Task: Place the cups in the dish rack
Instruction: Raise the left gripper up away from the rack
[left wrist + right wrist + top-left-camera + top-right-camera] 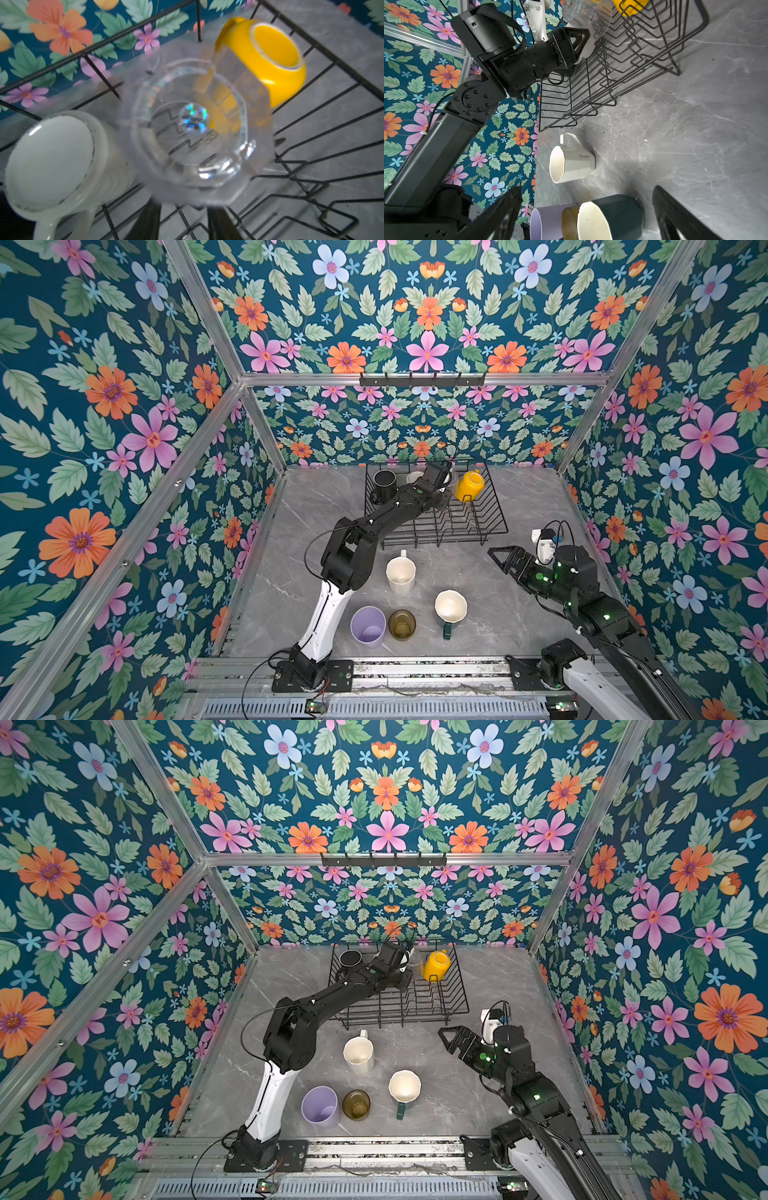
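The half-shut fingers of my left gripper are at the near side of the clear glass (262, 136), not around the glass, and next I should raise the gripper up away from the rack.
The black wire dish rack (494, 522) stands at the back. In it are a black mug (384, 485), an upturned pale mug (49, 162), a yellow mug (469, 485) on its side, and a blurred clear glass (193, 133). My left gripper (185, 207) hangs over the rack just at the near side of the glass, jaws part way apart with nothing between them. On the table stand a tall white mug (401, 574), a lilac tumbler (368, 626), an olive glass (402, 624) and a green mug (451, 608). My right gripper (497, 558) hovers open, right of them.
The left arm (374, 526) stretches over the rack's front left corner. Aluminium frame rails (374, 668) run along the table's near edge, and flowered walls close in the other three sides. Bare marble table (536, 506) lies right of the rack.
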